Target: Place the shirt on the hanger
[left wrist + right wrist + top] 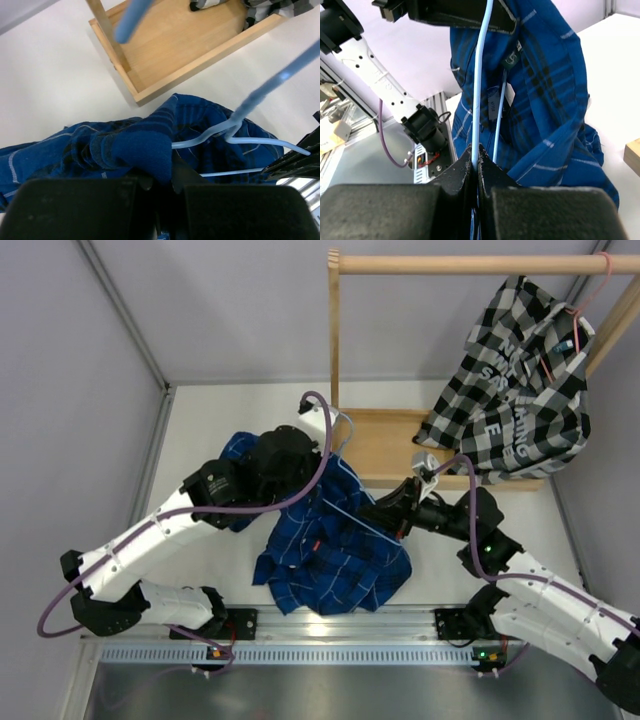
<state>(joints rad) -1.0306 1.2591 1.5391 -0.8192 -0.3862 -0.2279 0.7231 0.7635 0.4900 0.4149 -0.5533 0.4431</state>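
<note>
The robot's right gripper pinches the hanger's free arm, which has to go into the shirt, so next the left gripper takes the shirt's fold [156, 142] and the hanger inside together first.
The royal-blue checked shirt [335, 545] lies bunched between my two arms on the table, only its upper part lifted. My left gripper [290, 462] is shut on a fold of the shirt near the collar [145, 152]. My right gripper [402, 512] is shut on the thin light-blue hanger [479, 90], pinching one of its bars between the fingertips. The hanger's bars run in front of the shirt in the right wrist view. In the left wrist view the hanger [250, 142] lies against the shirt, its hook [280, 80] rising to the upper right.
A wooden clothes rack [470, 262] stands at the back on a wooden base tray [385, 445]. A black-and-white checked shirt [515, 385] hangs from it on a pink hanger [595, 285]. A grey wall borders the left side.
</note>
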